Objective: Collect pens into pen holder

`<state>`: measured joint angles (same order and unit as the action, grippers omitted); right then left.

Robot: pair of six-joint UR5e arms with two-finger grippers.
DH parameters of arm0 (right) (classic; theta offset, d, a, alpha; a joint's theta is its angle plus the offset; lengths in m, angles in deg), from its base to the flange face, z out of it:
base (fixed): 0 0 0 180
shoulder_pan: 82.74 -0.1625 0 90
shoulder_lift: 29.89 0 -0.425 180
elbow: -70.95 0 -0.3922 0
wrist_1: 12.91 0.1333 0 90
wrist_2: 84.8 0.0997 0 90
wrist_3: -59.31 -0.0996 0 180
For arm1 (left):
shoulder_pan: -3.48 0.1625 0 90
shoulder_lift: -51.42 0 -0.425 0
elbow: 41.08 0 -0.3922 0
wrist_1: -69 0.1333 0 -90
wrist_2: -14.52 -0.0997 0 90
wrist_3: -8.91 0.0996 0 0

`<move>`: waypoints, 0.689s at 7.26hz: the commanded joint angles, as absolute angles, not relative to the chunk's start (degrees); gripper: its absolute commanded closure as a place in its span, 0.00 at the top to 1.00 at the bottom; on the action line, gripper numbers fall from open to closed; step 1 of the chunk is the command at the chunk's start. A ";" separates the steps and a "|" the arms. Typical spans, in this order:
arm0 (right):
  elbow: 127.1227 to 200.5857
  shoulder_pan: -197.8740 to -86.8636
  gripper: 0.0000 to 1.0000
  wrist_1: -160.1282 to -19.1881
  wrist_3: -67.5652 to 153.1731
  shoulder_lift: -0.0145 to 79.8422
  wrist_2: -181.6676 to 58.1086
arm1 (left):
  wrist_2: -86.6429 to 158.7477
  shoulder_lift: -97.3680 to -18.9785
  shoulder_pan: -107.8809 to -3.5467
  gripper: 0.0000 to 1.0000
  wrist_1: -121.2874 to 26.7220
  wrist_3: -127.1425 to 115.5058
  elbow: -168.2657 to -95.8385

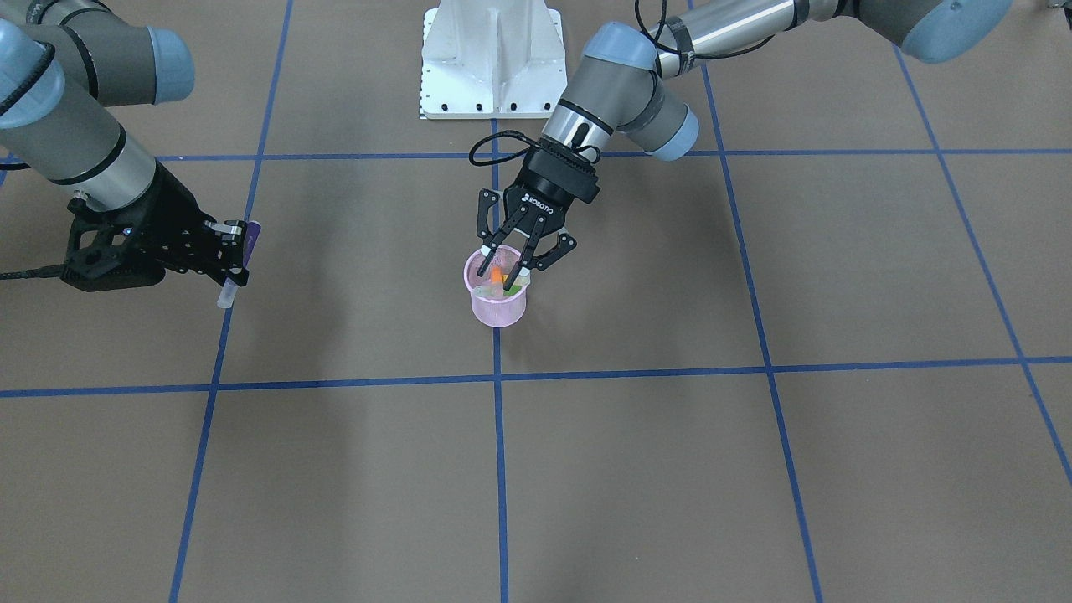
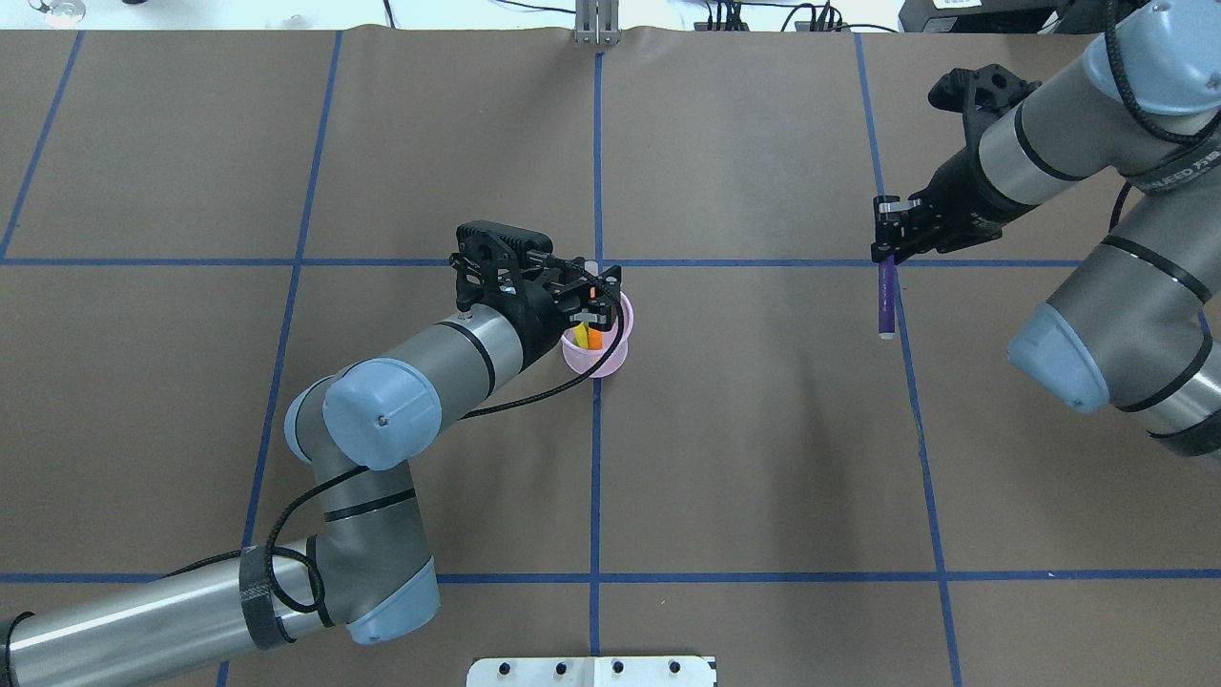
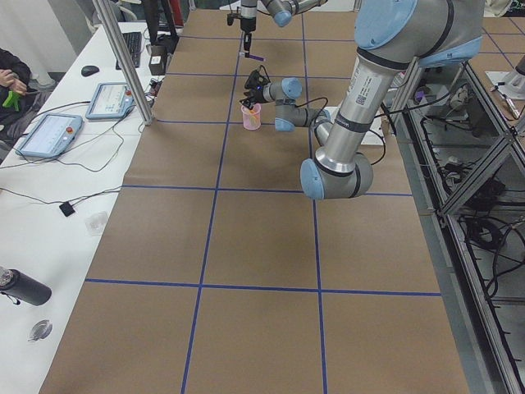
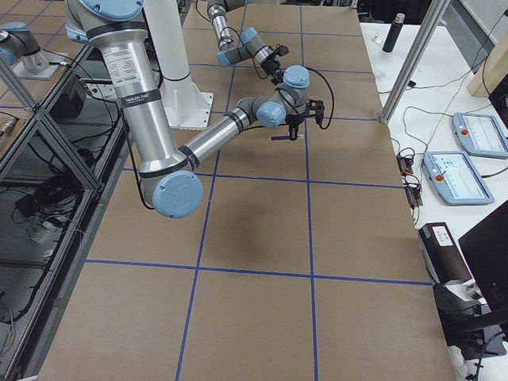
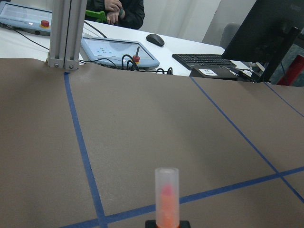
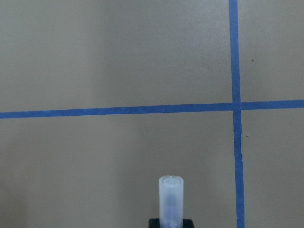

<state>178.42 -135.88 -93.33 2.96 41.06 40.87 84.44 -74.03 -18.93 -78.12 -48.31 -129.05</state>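
Observation:
I'll release the purple pen from my right gripper inside the pink mesh pen holder [image 1: 494,286], beside the orange and yellowish-green pens. The purple pen is now held above the table.
The pink mesh pen holder [image 1: 498,311] [image 2: 601,361] stands near the table's middle on a blue tape line. My left gripper [image 1: 504,272] [image 2: 593,303] reaches down into its mouth, shut on an orange pen [image 1: 497,275] whose pale cap [image 5: 166,190] shows upright in the left wrist view. A yellowish-green pen [image 2: 580,336] stands inside the holder. Far off on the robot's right, my right gripper [image 1: 241,251] [image 2: 887,256] is shut on a purple pen [image 2: 887,298] [image 6: 170,199], held above the table.
The white robot base [image 1: 490,59] sits at the table's robot-side edge. Beyond the far edge, an aluminium post [image 5: 64,33], control tablets [image 5: 118,50], a keyboard [image 5: 202,59] and a seated person [image 5: 118,9]. Brown paper with a blue tape grid covers the table.

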 commanded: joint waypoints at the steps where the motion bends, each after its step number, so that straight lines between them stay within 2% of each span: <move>1: 182.55 -136.18 0.00 -92.81 3.05 37.97 35.02 | 88.05 -73.12 -20.06 1.00 -75.78 -48.39 -133.71; 3: 183.09 -134.95 0.00 -84.76 2.88 36.64 30.88 | 104.05 -71.72 -29.15 0.99 -68.77 -53.11 -133.81; 5: 182.22 -128.92 0.00 -72.83 2.97 35.77 24.40 | 128.92 -68.47 -44.25 0.99 -62.43 -53.05 -133.72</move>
<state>182.72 -132.55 -79.91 2.88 36.36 28.48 114.50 -70.15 -35.35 -66.43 -52.75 -133.82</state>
